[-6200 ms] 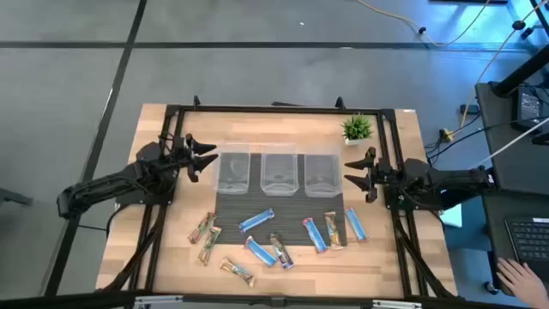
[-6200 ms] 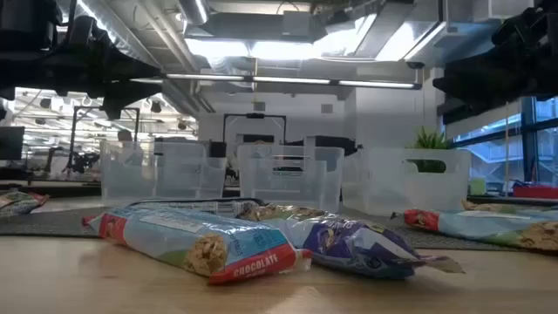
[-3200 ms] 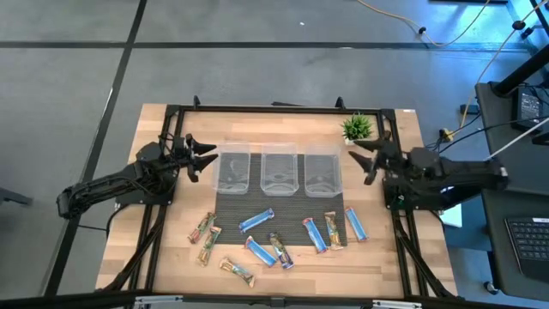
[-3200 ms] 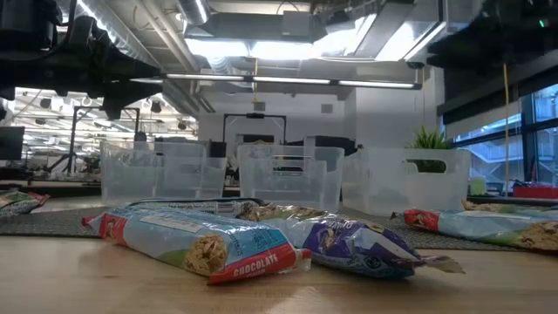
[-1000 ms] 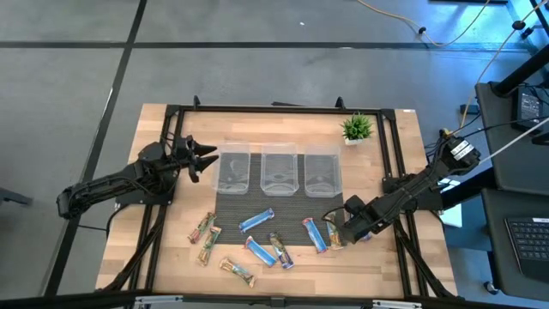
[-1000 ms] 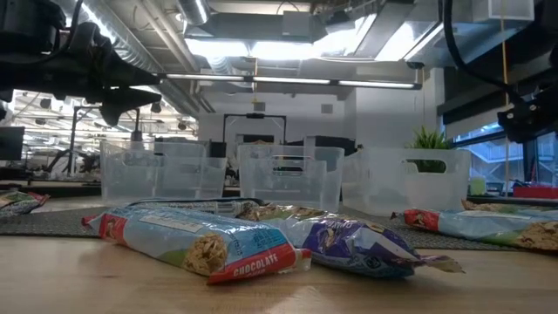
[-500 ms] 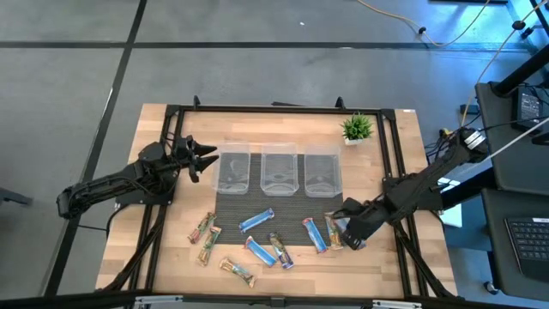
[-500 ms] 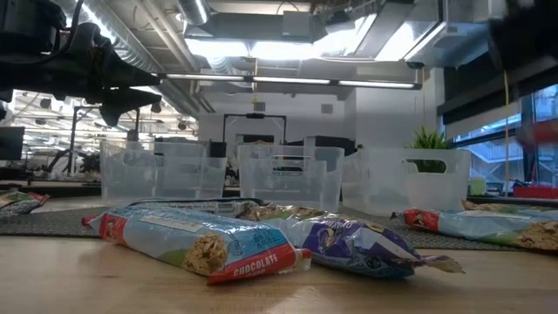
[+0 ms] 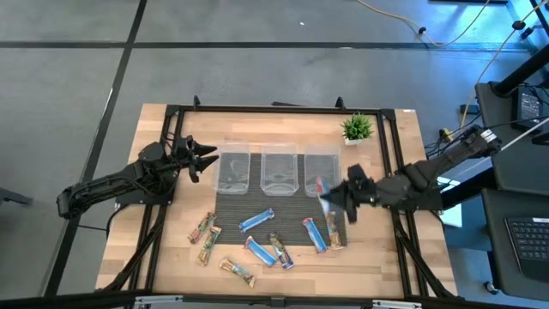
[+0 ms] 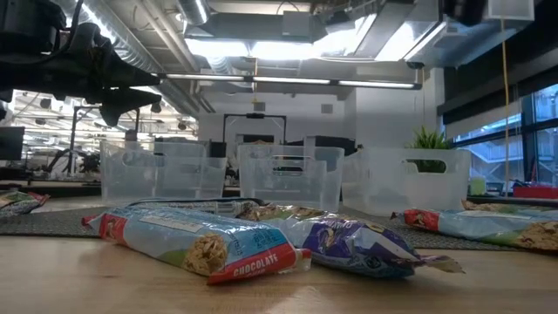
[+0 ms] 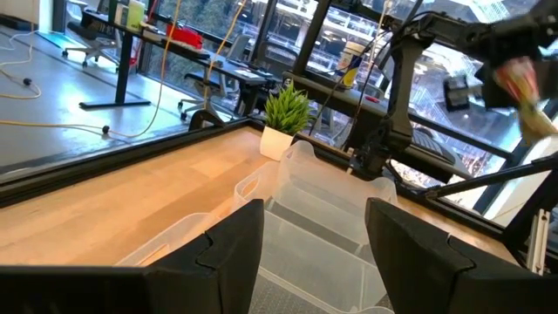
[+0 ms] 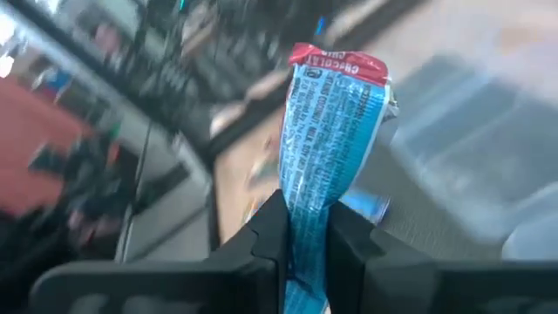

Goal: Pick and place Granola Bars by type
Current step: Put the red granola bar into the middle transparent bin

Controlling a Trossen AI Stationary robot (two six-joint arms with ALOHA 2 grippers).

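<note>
Next, my right gripper releases the bright blue granola bar inside the middle clear bin (image 9: 278,172).
My right gripper (image 9: 336,200) hangs above the mat's right part, just near of the right bin (image 9: 322,172), shut on a bright blue granola bar (image 12: 333,131) with a red end. Several other bars lie flat on the mat and the wood, among them a blue one (image 9: 256,221), a blue one (image 9: 314,234), a tan one (image 9: 334,230) and a multicoloured one (image 9: 202,227). My left gripper (image 9: 206,159) waits open beside the left bin (image 9: 233,171), with nothing between its fingers (image 11: 231,244). My right gripper pinches the blue bar between its two fingers at the end opposite the red one (image 12: 305,222). The wrapper narrows where the fingers (image 12: 270,235) meet it. The bar sticks out ahead of the fingers, which point toward the table's left, red end (image 12: 336,63) foremost. It is lifted clear of the mat.
Three clear bins stand in a row at the mat's far edge, the middle one (image 9: 280,172) between the other two. A small potted plant (image 9: 357,129) stands at the far right. A black frame (image 9: 283,110) runs around the work area. Bars lie close in front of the low camera (image 10: 200,240).
My right gripper has taken the blue bar from the mat's right edge, risen with it and gone toward the far edge and the right bin. The bar is now clear of the mat. The other bars lie as before.
</note>
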